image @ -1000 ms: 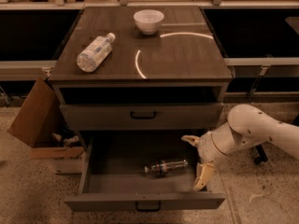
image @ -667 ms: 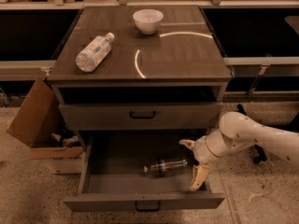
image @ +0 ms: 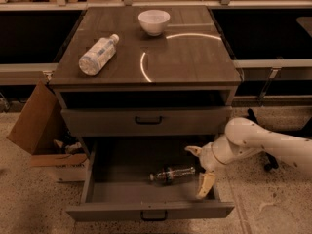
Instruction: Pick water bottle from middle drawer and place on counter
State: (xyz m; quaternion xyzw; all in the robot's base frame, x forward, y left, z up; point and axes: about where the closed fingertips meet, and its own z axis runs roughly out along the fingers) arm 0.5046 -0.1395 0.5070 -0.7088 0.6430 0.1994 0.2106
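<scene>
Next, my gripper closes on the middle of the water bottle (image: 173,173). Its cap end will stick out from between the fingers.
The water bottle (image: 172,173), slim and clear with a dark label band, lies on its side in the pulled-out middle drawer (image: 151,210), cap toward the left. My gripper (image: 199,172) hangs inside the drawer just right of the bottle's base. Its two pale fingers are spread apart, one high near the drawer's back right (image: 193,151) and one low near the front right (image: 205,185). It holds nothing. The counter (image: 190,57) is the dark wood-grain top with a pale ring mark.
A larger bottle (image: 98,55) with a pale wrap lies on the counter's left side, and a white bowl (image: 154,22) stands at its back. The upper drawer (image: 146,120) is closed. An open cardboard box (image: 41,130) stands on the floor to the left.
My arm and gripper have shifted left, closer to the bottle's base inside the drawer. The bottle has not moved.
</scene>
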